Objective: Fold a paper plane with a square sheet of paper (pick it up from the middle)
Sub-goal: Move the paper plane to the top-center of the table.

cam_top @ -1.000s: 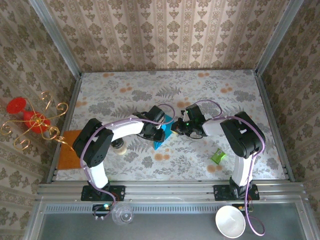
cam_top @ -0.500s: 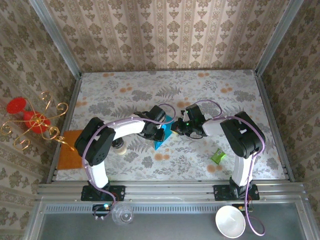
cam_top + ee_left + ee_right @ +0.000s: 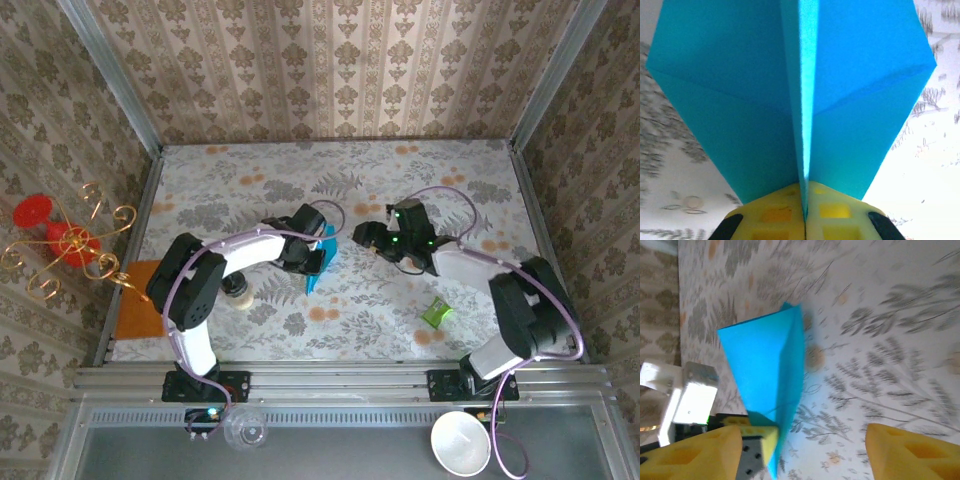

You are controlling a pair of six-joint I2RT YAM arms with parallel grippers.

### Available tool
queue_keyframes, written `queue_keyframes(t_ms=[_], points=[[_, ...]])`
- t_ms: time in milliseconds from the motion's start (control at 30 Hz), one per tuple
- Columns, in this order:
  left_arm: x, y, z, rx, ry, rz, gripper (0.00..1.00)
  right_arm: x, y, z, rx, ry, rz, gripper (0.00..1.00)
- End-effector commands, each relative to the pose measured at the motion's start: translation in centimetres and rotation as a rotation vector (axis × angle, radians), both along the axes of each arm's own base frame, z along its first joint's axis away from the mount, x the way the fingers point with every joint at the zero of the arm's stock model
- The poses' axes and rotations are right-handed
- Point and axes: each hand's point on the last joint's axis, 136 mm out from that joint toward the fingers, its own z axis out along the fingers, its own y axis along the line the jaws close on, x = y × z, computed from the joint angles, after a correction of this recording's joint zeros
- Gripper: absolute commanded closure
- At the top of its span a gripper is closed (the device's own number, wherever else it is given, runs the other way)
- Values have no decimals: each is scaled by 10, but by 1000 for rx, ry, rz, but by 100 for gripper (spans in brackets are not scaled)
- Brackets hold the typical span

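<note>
Next, I release the teal-blue paper plane with my left gripper on the floral table (image 3: 323, 214) just in front of the grey fern print.
The square sheet of paper is folded into a teal-blue paper plane (image 3: 322, 258) with a centre ridge and two wings. It stands just off the floral table, left of centre. My left gripper (image 3: 310, 252) is shut on it. In the left wrist view the yellow fingertips (image 3: 775, 210) pinch the ridge, and the plane's wings (image 3: 740, 75) spread to both sides of my left gripper (image 3: 805, 192). My right gripper (image 3: 365, 236) is open a short way right of the plane, not touching it. In the right wrist view the plane (image 3: 770, 355) lies ahead of my right gripper (image 3: 800, 450), whose yellow fingers (image 3: 910, 450) stand wide apart.
A small green crumpled wrapper (image 3: 436, 312) lies on the table at the front right. An orange mat (image 3: 135, 310) sits at the left edge. A white bowl (image 3: 460, 443) and a clear cup (image 3: 245, 428) stand on the near ledge. Patterned walls enclose the table.
My right gripper has opened, let go of the paper and drawn back to the right. My left gripper has closed fully on the plane's ridge and shifted slightly.
</note>
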Motion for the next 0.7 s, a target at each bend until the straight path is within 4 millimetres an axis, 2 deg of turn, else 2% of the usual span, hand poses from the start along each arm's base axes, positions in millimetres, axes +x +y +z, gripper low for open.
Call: queue_keyframes(t_ms=[0, 167, 400, 533, 667], points=[[29, 7, 32, 6, -92, 70, 92, -10, -37, -8, -154, -12, -85, 29], [63, 11, 39, 90, -147, 135, 93, -18, -55, 1, -205, -69, -122, 26], [110, -3, 37, 154, -183, 163, 93, -28, -63, -9, -232, -67, -100, 25], [133, -12, 29, 158, -185, 180, 93, -34, -65, -10, -234, -73, -83, 24], [145, -15, 17, 148, -149, 213, 92, -37, -67, -12, -243, -75, -72, 23]])
